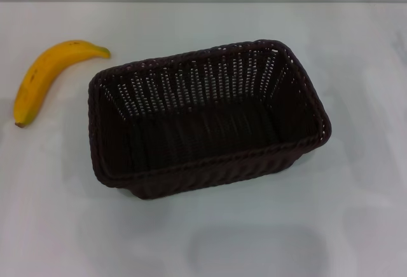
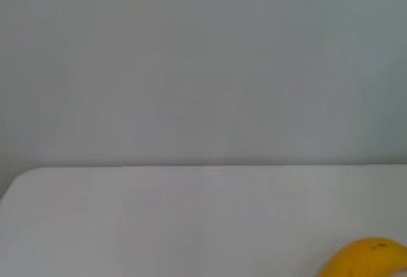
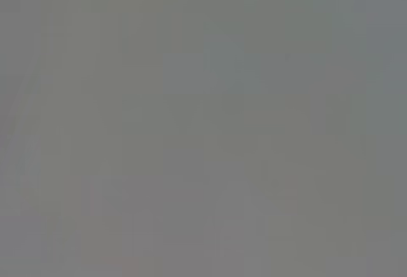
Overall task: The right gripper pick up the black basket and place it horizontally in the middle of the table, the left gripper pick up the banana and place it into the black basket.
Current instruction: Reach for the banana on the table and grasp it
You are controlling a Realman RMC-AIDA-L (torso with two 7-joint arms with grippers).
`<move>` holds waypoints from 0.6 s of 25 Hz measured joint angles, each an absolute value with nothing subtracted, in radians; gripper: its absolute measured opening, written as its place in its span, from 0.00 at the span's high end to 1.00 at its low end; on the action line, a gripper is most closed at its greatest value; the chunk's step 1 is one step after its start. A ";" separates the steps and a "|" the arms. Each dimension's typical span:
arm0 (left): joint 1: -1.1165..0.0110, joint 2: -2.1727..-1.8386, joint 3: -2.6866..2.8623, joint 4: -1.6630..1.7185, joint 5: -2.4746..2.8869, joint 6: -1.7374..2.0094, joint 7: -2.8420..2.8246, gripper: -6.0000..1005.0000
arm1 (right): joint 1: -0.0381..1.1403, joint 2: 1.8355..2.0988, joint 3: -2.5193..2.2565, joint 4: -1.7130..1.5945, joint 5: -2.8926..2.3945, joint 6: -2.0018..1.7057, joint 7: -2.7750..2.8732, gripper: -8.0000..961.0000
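The robot's left gripper should close on the near half (image 1: 31,97) of the yellow banana, just above the banana's dark end opposite the stem.
The black basket (image 1: 206,119) stands upright in the middle of the white table (image 1: 356,220), its long side running left to right, slightly turned, and it is empty. The yellow banana (image 1: 48,77) lies on the table to the left of the basket, apart from it, stem tip toward the back. A piece of the banana (image 2: 367,259) also shows in the left wrist view. Neither gripper shows in any view. The right wrist view shows only a plain grey field.
The table's far edge (image 1: 203,2) meets a pale wall at the back. In the left wrist view the table's edge (image 2: 191,166) and a rounded corner show against a grey wall.
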State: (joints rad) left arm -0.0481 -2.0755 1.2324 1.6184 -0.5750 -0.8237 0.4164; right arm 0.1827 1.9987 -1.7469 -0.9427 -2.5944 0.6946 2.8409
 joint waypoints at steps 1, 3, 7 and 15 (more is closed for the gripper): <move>-0.053 -2.075 1.219 1.601 -0.596 -0.820 0.444 0.12 | 0.179 1.999 -1.751 -0.950 -2.595 0.694 2.841 0.11; -0.071 -2.075 1.176 1.553 -0.641 -0.815 0.519 0.12 | 0.174 1.999 -1.759 -0.961 -2.595 0.691 2.841 0.11; -0.119 -2.074 1.082 1.443 -0.756 -0.823 0.688 0.12 | 0.165 1.999 -1.784 -0.983 -2.597 0.689 2.840 0.11; -0.228 -2.067 0.954 1.274 -0.877 -0.872 0.914 0.12 | 0.147 1.998 -1.817 -1.029 -2.599 0.686 2.836 0.11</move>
